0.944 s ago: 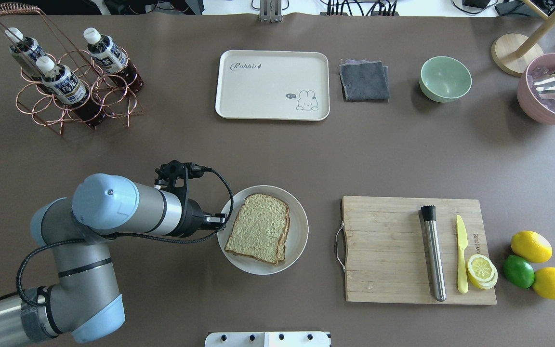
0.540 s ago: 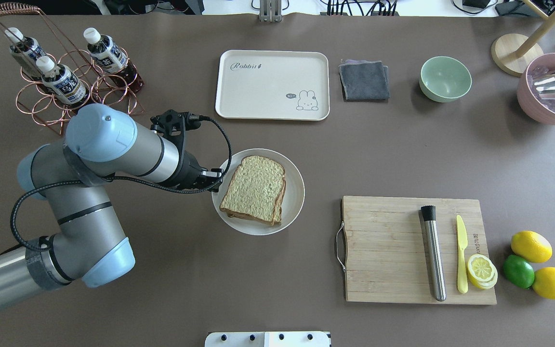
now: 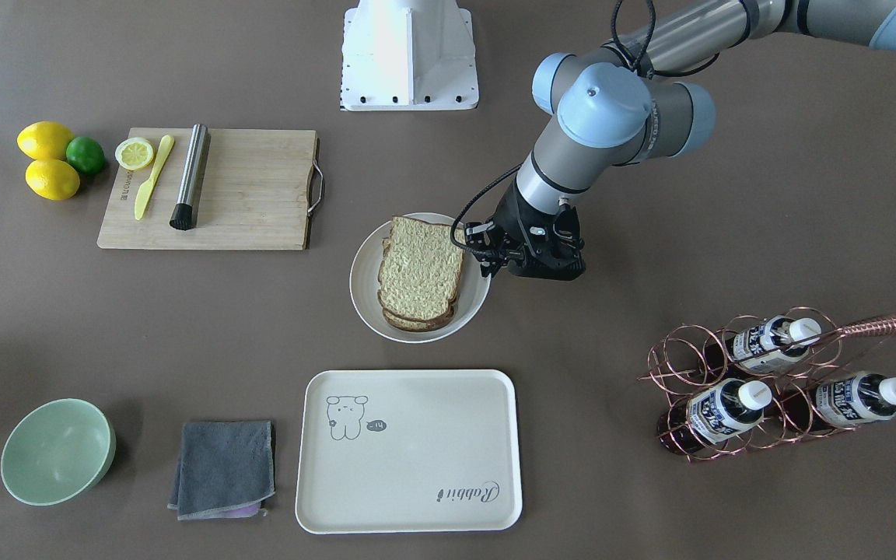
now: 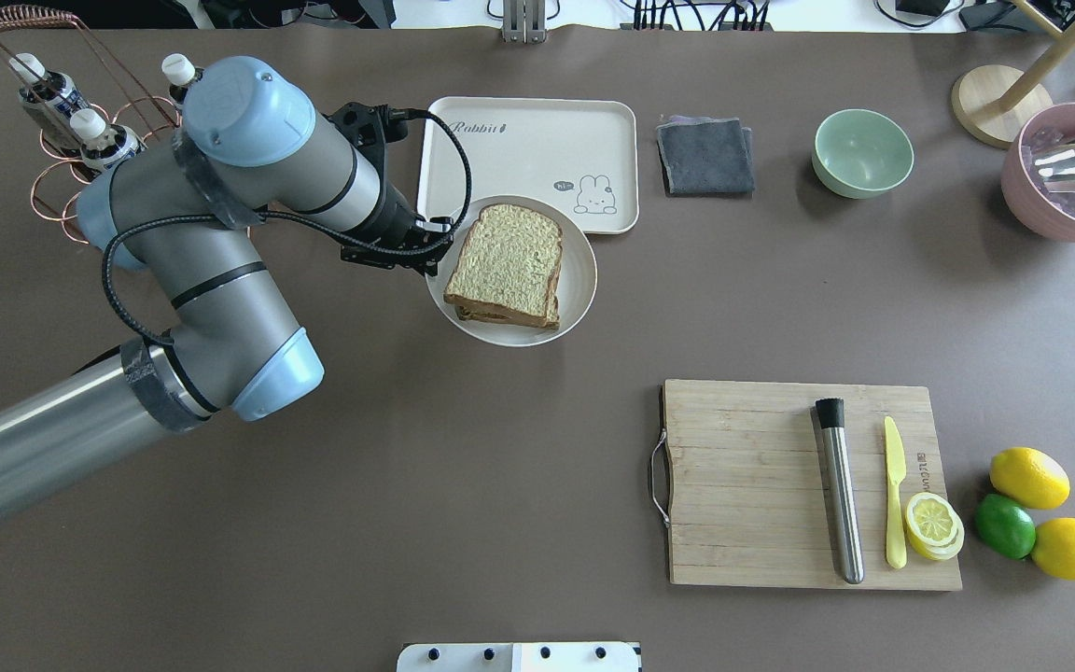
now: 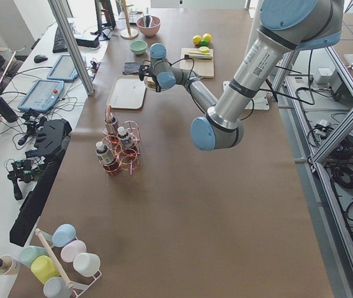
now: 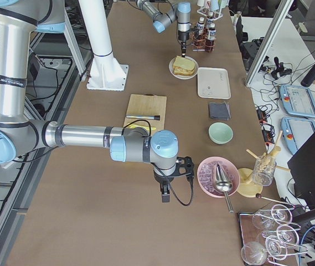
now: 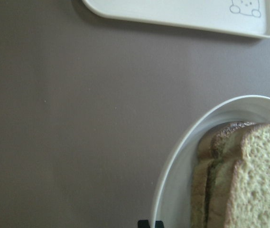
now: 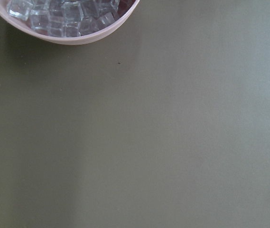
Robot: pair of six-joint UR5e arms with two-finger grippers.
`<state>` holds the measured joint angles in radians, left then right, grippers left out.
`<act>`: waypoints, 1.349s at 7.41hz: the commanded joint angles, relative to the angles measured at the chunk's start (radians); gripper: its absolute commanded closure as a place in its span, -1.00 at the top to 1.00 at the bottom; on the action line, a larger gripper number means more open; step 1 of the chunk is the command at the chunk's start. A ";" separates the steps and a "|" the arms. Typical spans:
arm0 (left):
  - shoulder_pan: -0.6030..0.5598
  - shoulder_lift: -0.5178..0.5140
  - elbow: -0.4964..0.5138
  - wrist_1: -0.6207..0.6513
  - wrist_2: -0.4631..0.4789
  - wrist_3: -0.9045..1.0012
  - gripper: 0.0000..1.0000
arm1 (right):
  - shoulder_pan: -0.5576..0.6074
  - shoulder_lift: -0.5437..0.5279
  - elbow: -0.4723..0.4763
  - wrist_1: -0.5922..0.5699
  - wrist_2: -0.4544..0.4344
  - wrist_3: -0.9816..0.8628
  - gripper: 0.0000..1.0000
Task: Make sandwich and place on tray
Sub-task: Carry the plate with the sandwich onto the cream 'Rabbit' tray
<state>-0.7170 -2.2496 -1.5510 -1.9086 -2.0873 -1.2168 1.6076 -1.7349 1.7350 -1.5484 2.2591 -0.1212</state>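
The white round plate will leave my left gripper on the cream tray [image 3: 394,451], between the bear drawing and the lettering.
The sandwich [image 4: 509,261], two brown-crusted bread slices stacked, lies on a white round plate [image 4: 584,280]; the egg is hidden between the slices. My left gripper [image 4: 435,247] is shut on the plate's left rim and holds it just above the table, by the near edge of the cream tray [image 4: 537,140]. The front view shows the plate [image 3: 362,288] short of the tray [image 3: 417,459], with the gripper [image 3: 487,260] at its rim. The left wrist view shows plate [image 7: 182,166], sandwich [image 7: 248,180] and tray [image 7: 172,9]. My right gripper [image 6: 165,194] hangs by the pink bowl; I cannot tell its state.
A copper rack with bottles [image 4: 80,140] stands behind my left arm. A grey cloth [image 4: 705,154] and a green bowl [image 4: 862,152] lie right of the tray. A wooden cutting board [image 4: 752,485] holds a muddler, knife and lemon slice. A pink ice bowl [image 4: 1060,177] stands far right.
My left arm has carried the plate with the sandwich away from the robot, from the table's near middle up to the tray's near edge.
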 commanded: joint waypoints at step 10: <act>-0.085 -0.435 0.842 -0.371 0.058 -0.099 -1.00 | 0.000 -0.006 -0.002 -0.001 0.008 -0.038 1.00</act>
<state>-0.8226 -2.6584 -0.7454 -2.2454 -2.0674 -1.2825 1.6076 -1.7375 1.7339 -1.5493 2.2672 -0.1501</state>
